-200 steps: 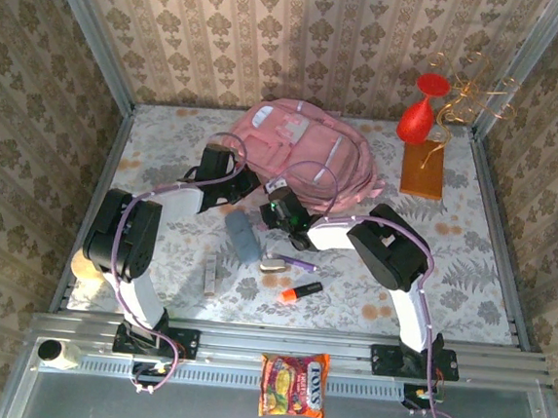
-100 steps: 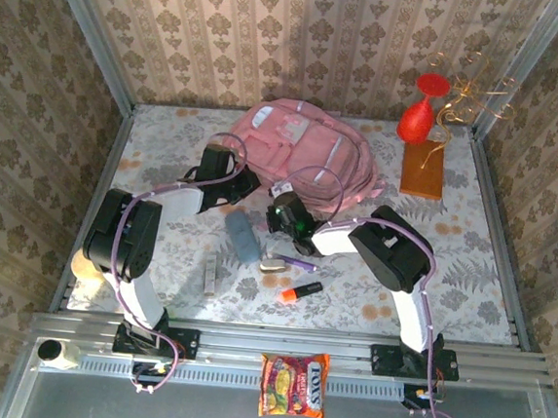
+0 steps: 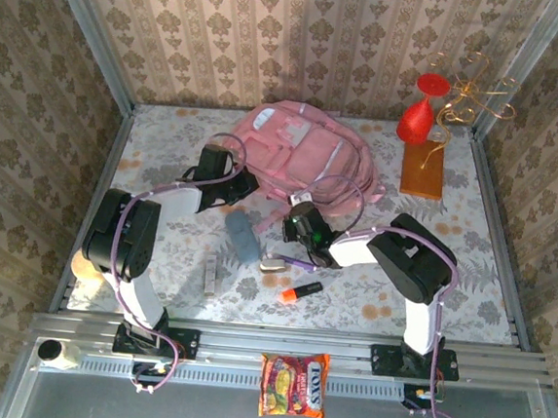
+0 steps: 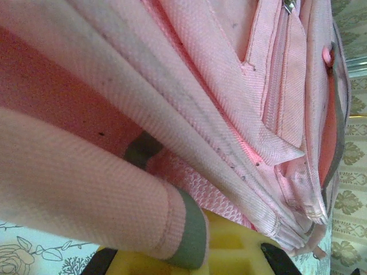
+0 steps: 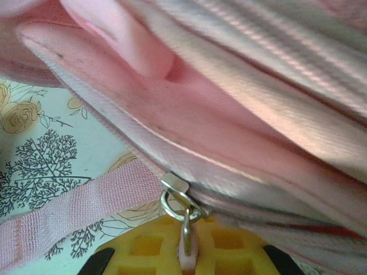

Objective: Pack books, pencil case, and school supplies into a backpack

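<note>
The grey-edged fold in my left gripper is far from the zip pull, so that gripper should take the slack fabric (image 5: 142, 133) next to the pull while my right gripper keeps hold of the pull.
The pink backpack (image 3: 308, 151) lies at the back middle of the table. My left gripper (image 3: 244, 188) is shut on a grey-edged fold of backpack (image 4: 241, 97) fabric at its lower left corner; the fold (image 4: 172, 223) lies over my yellow jaws. My right gripper (image 3: 297, 219) is shut on the metal zip pull (image 5: 184, 220) of the backpack (image 5: 241, 132), at its near edge. The grey-blue pencil case (image 3: 241, 236) lies between the arms. In front of it lie a purple pen (image 3: 300, 263), a beige oblong piece (image 3: 274, 264), an orange-and-black marker (image 3: 300, 291) and a pale stick (image 3: 211, 275). The books are out of view.
A red vase (image 3: 416, 119) and an orange-brown slab (image 3: 422, 170) stand at the back right. An orange snack packet (image 3: 293, 383) lies on the metal rail in front of the arm bases. A pink strap (image 5: 69, 212) trails over the floral tabletop (image 3: 470, 255).
My right gripper has closed on the zip pull and moved right and toward the near edge with it; its arm swung right. The left arm has not moved.
</note>
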